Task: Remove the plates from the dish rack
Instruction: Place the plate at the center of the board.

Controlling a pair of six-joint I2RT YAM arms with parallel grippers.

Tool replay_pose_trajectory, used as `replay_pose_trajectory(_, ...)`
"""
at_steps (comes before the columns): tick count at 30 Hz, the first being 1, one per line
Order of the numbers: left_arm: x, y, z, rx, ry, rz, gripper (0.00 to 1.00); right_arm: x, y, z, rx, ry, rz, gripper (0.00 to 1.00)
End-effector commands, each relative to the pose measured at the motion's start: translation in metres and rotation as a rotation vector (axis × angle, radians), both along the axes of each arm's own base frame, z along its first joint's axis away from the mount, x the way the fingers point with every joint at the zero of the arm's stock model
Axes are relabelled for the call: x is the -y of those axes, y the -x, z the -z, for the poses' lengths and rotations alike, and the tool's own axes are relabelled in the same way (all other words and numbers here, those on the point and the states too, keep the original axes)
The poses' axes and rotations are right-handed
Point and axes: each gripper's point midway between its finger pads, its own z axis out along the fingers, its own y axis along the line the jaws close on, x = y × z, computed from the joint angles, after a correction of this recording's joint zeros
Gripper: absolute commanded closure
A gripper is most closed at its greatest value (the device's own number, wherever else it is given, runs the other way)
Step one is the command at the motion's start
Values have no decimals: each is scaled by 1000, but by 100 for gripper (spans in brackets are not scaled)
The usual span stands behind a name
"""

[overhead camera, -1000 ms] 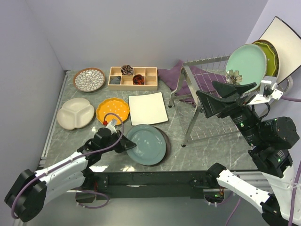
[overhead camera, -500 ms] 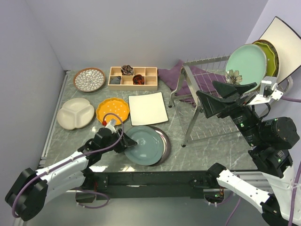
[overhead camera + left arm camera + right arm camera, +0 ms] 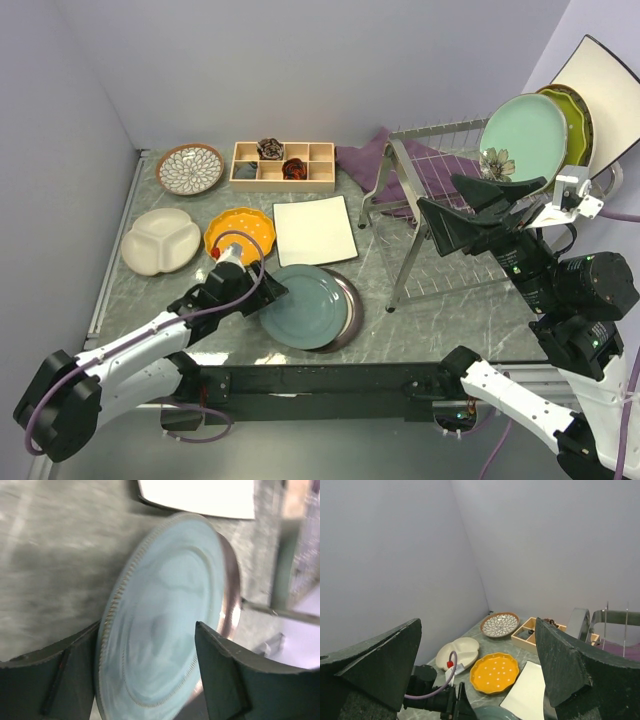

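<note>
The teal plate sits off-centre with the brown plate's rim sticking out, so my left gripper will retake the teal rim (image 3: 263, 316) and shift it squarely over the brown plate.
The teal plate (image 3: 305, 307) lies on a dark, shiny plate in front of the left arm, large in the left wrist view (image 3: 165, 625). My left gripper (image 3: 268, 292) stands open at its left rim, one finger on each side (image 3: 147, 627). The dish rack (image 3: 440, 215) holds a pale green floral plate (image 3: 525, 135), a yellow-green plate (image 3: 580, 115) and a white square plate (image 3: 612, 90) at its far right end. My right gripper (image 3: 438, 190) hangs open and empty above the rack (image 3: 477, 625).
On the table lie a petal-patterned plate (image 3: 190, 168), a cream divided plate (image 3: 160, 240), an orange scalloped plate (image 3: 241, 234) and a white square plate (image 3: 315, 230). A wooden compartment tray (image 3: 282, 163) and a purple cloth (image 3: 365, 160) sit at the back. Walls close the left and back.
My left gripper, shut on the teal plate's left rim a second ago, has opened. The plate has shifted slightly to the left on the dark plate beneath it. The right arm has not moved.
</note>
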Motion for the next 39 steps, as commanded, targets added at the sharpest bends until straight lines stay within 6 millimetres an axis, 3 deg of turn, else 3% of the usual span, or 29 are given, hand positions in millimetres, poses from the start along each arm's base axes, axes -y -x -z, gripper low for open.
replay_pose_trajectory(1, -13, -18, -5, 47, -102, -70, 25, -2, 5, -8, 41, 4, -22, 0)
replay_pose_trajectory(11, -18, -19, -7, 68, -237, -130, 29, -3, 8, -8, 51, 10, -31, 0)
replay_pose_trajectory(28, 6, -14, -1, 69, -322, -96, 65, -3, 12, -8, 63, 17, -42, 0)
replay_pose_trajectory(34, 7, -15, 1, 60, -338, -100, 64, -3, 12, -8, 65, 18, -43, 0)
replay_pose_trajectory(39, 13, -13, -3, 66, -304, -81, 49, -3, 11, -8, 61, 20, -41, 0)
